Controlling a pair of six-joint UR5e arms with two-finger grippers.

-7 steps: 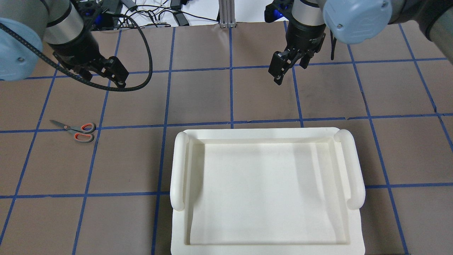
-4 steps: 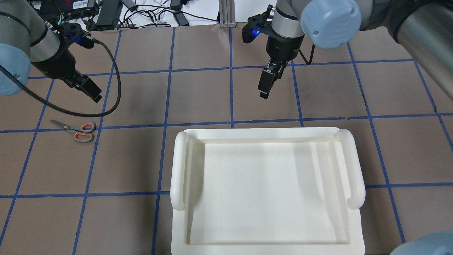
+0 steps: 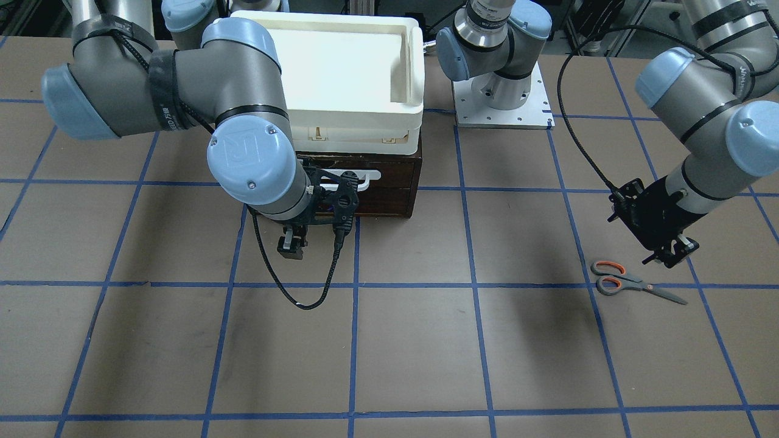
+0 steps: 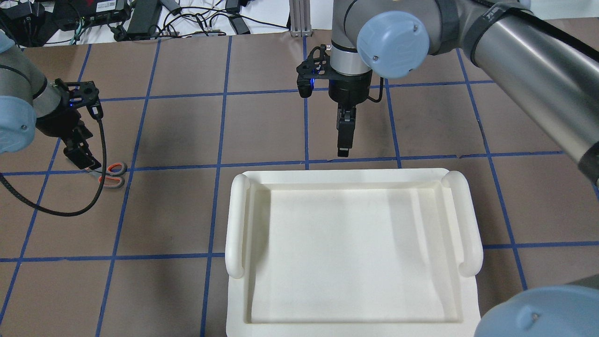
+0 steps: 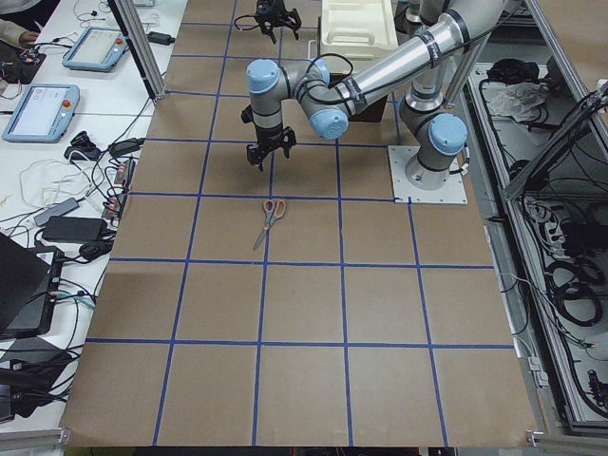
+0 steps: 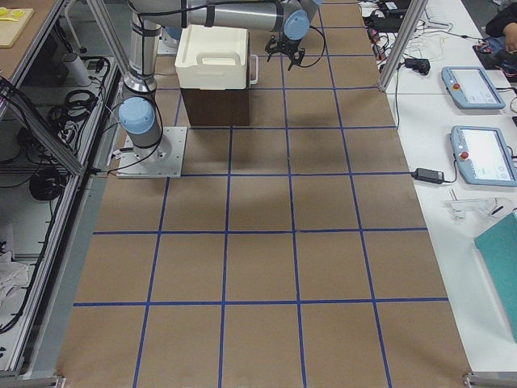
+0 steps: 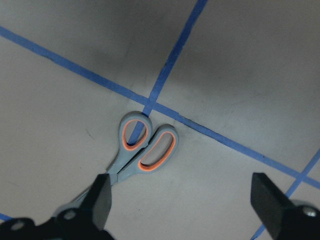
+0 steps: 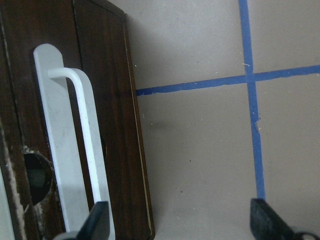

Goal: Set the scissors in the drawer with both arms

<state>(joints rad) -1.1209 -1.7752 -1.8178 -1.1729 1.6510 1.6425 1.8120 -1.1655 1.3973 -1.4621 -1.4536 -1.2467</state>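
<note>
My left gripper is going to close across the narrow part of the handles [image 3: 636, 281] [image 7: 120, 167] of the scissors, between the orange-lined loops and the pivot.
The scissors [image 3: 633, 283] lie flat on the brown table, orange-lined loops toward the drawer side; they also show in the left wrist view [image 7: 145, 150] and partly in the overhead view [image 4: 112, 175]. My left gripper [image 7: 182, 205] is open and hovers well above them, over the pivot and blades [image 3: 669, 255] [image 4: 86, 161]. The dark brown drawer [image 3: 389, 182] is shut, with its white bar handle [image 8: 80, 135] in front. My right gripper [image 8: 180, 225] is open and empty, just in front of the handle [image 3: 291, 246] [image 4: 344, 142].
A cream-white plastic tray [image 3: 414, 61] sits on top of the drawer box and hides it in the overhead view [image 4: 236, 220]. Blue tape lines grid the table. The left arm's black cable [image 4: 100, 154] loops down near the scissors.
My left gripper has moved toward the near-left and down, still well above the scissors. My right gripper has swung left and nearer, to the drawer's front.
</note>
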